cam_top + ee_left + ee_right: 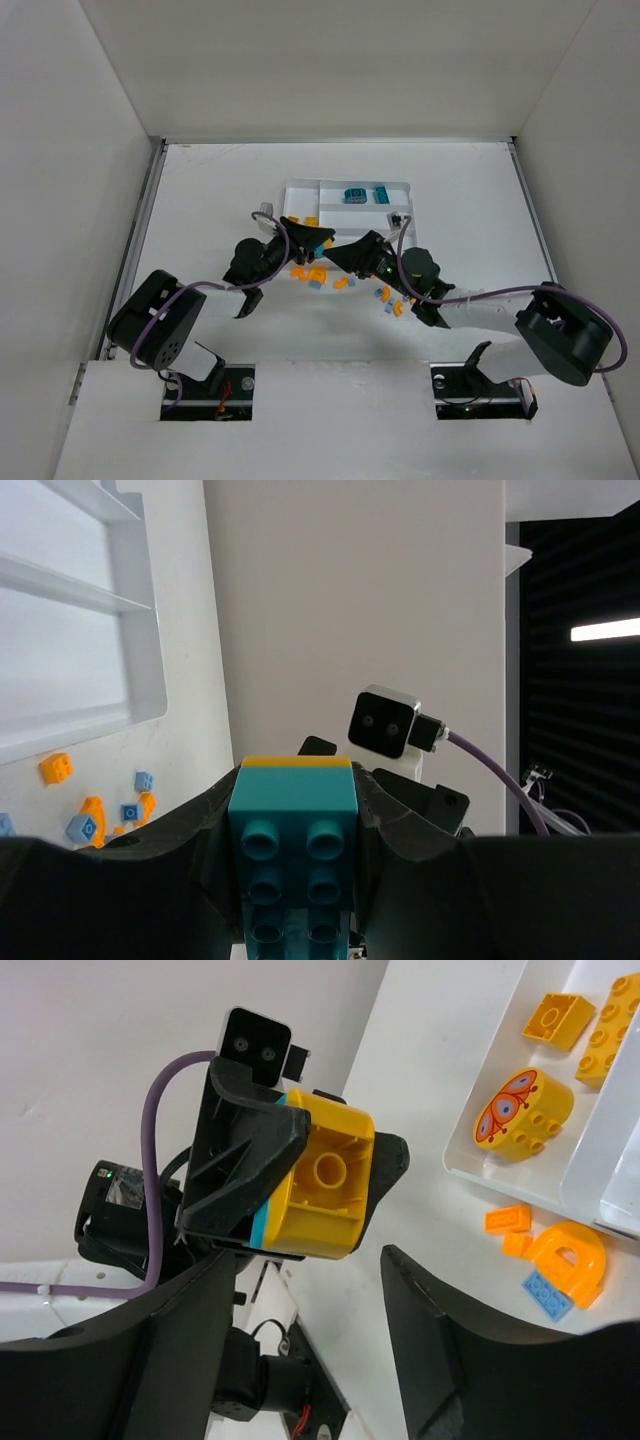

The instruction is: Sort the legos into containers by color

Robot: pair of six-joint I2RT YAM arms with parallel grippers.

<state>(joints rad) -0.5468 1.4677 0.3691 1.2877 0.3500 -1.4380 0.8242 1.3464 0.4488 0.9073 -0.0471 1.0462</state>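
Observation:
I have my left gripper's fingers across both the teal and yellow bricks, so I should hold the yellow one with my right gripper while my left gripper takes only the teal brick [292,848].
My left gripper [318,238] is shut on a stacked pair of legos: a teal brick [293,845] with a yellow one [320,1185] pressed onto its far end, held above the table just in front of the white tray [300,185]. My right gripper [310,1345] faces it tip to tip and stands open, with the yellow brick just beyond its fingertips and nothing between them. Two teal legos [355,194] lie in a far section of the tray. Yellow bricks [558,1018] and a round orange piece [520,1110] lie in a near section.
Loose orange legos [316,275] and light blue legos [384,293] are scattered on the table in front of the tray, under and between both arms. An orange arch [570,1255] and a light blue plate [545,1293] lie just outside the tray wall [598,1140]. White walls enclose the table.

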